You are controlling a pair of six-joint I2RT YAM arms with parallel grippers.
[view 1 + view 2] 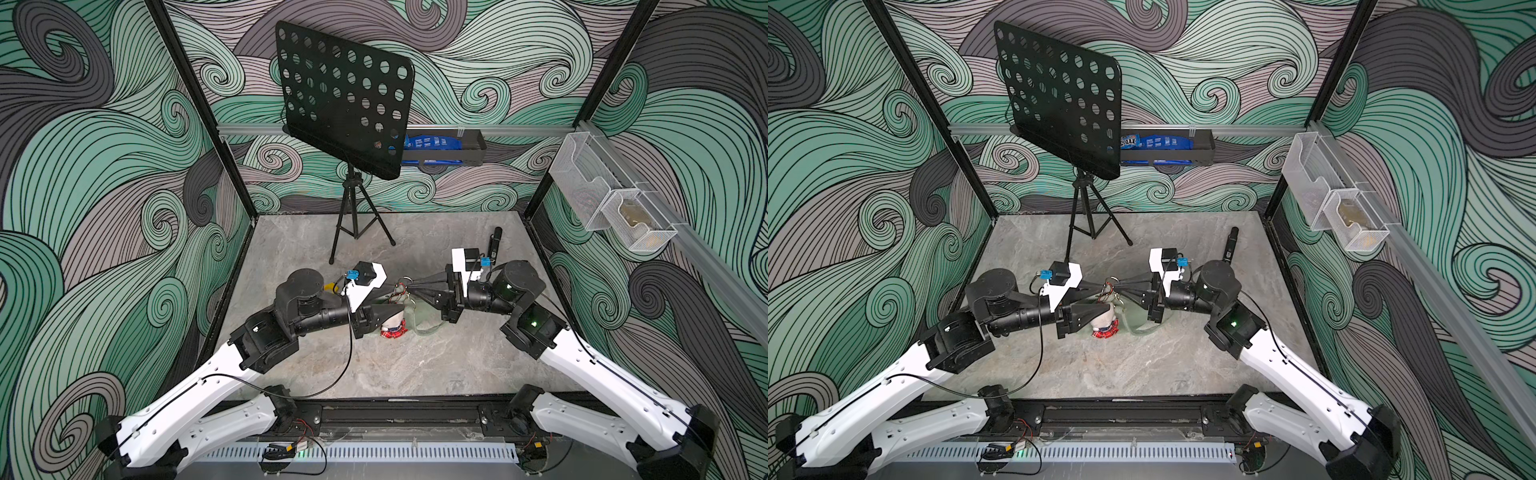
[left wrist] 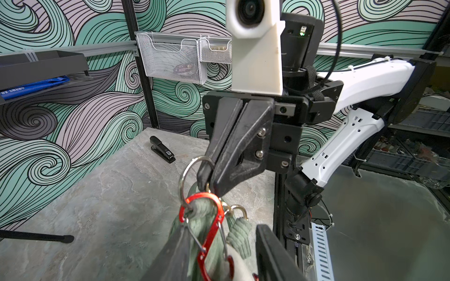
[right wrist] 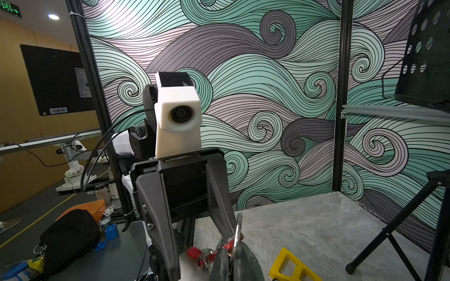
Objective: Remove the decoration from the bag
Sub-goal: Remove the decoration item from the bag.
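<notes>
The carabiner's wire gate keeps the silver ring shut in, so I will squeeze the gate against the red body (image 2: 212, 237) with my left gripper, then pull the carabiner off the ring.
The sage-green bag (image 1: 426, 316) (image 1: 1142, 321) hangs above the table between both arms, mostly hidden by them. A red carabiner (image 2: 203, 195) clipped to a silver ring carries the decoration, a white plush (image 1: 395, 326) (image 1: 1104, 325) in a red tartan skirt. My left gripper (image 2: 222, 228) (image 1: 392, 299) is open, its fingers standing on either side of the carabiner and plush (image 2: 239, 265). One finger rests against the carabiner. My right gripper (image 3: 231, 258) (image 2: 209, 175) (image 1: 410, 285) is shut on a silver ring (image 2: 185, 175) (image 3: 238, 228) linked to the carabiner.
A black music stand (image 1: 345, 99) on a tripod stands at the back. A black stapler (image 1: 495, 243) (image 2: 162, 149) lies behind my right arm. A yellow block (image 3: 292, 270) sits by my left wrist. Mesh baskets (image 1: 611, 195) hang on the right wall, and a black tray (image 1: 444, 145) on the back wall.
</notes>
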